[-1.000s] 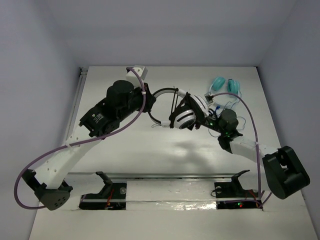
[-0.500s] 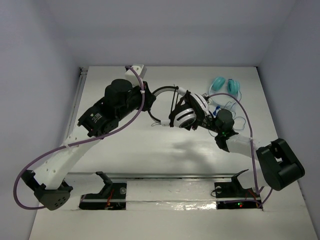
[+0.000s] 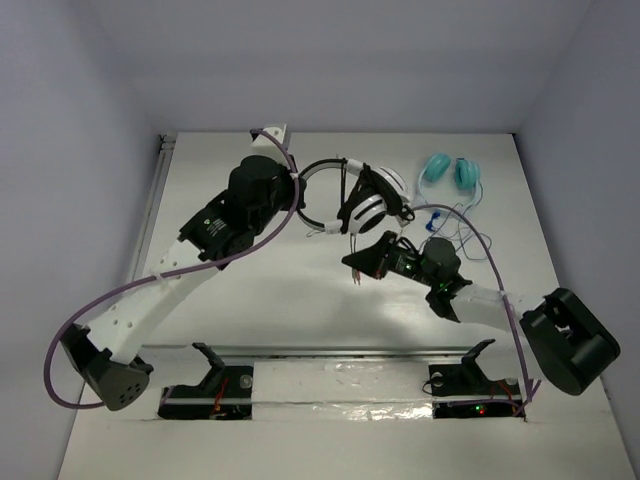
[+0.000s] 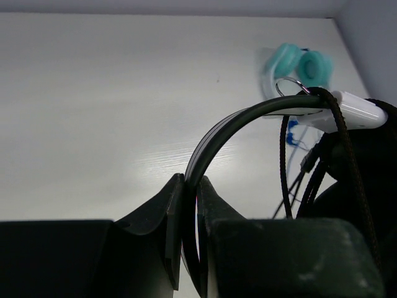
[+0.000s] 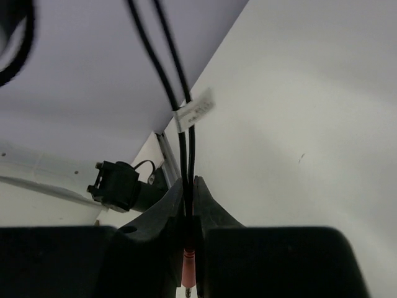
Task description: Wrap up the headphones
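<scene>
Next, my left gripper lets go of the black-and-white headphones on the open table [image 3: 329,251] [image 4: 177,174] between the teal headphones and the metal rail.
The black-and-white headphones [image 3: 368,208] hang above the table's middle, white-shelled cups low, thin black headband [image 4: 248,121] arching left. My left gripper [image 3: 300,193] is shut on that headband; in the left wrist view the band runs straight between its jaws [image 4: 190,184]. The thin black cable [image 5: 180,105] is wound over the band and cups, and two strands drop into my right gripper [image 5: 190,184], shut on them just above the reddish plug [image 5: 188,268]. From above, that right gripper [image 3: 358,262] sits just in front of the cups.
Teal headphones [image 3: 450,170] with a thin blue cord [image 3: 452,222] lie at the back right, close behind the right arm. A metal rail [image 3: 155,200] runs along the table's left edge. Two black brackets [image 3: 215,372] [image 3: 462,372] stand at the near edge.
My right gripper has closed on the cable and pulled it left and toward the near side, away from the cups. The left arm has shifted the headphones slightly toward the back.
</scene>
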Available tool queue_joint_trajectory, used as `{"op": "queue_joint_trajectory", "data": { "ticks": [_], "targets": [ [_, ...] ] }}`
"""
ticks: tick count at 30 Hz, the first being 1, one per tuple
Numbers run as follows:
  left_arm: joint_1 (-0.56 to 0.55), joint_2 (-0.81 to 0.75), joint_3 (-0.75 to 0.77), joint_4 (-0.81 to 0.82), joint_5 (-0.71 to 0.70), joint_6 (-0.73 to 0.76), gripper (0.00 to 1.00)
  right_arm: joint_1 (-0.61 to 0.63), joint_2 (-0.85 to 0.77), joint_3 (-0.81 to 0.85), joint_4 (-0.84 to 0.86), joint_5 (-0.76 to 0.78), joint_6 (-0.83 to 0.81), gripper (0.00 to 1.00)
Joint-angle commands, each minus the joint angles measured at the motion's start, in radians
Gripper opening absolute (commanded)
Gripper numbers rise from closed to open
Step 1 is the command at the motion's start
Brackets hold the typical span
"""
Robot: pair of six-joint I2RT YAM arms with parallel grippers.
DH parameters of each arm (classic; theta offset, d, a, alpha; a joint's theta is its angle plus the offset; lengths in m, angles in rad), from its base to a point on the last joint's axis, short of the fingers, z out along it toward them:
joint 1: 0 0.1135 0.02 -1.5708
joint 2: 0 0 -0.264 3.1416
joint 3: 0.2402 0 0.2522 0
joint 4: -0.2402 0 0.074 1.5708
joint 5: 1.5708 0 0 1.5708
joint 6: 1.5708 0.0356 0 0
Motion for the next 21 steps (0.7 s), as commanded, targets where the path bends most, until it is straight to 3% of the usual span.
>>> {"op": "queue_joint_trajectory", "data": {
  "ticks": [1,9,17,21],
  "targets": [
    [0.025,0.015,-0.052,0.226,-0.114,-0.092,0.00,0.057,-0.067,-0.057,0.001,0.106,0.072,0.05],
    [0.043,0.059,-0.220,0.331,-0.227,-0.137,0.00,0.120,-0.209,-0.094,-0.163,0.230,0.124,0.00],
    [0.043,0.111,-0.428,0.528,-0.228,-0.215,0.00,0.138,-0.111,-0.091,-0.208,0.264,0.209,0.00],
    [0.043,0.151,-0.530,0.582,-0.225,-0.232,0.00,0.138,-0.066,-0.099,-0.203,0.301,0.238,0.09]
  ]
}}
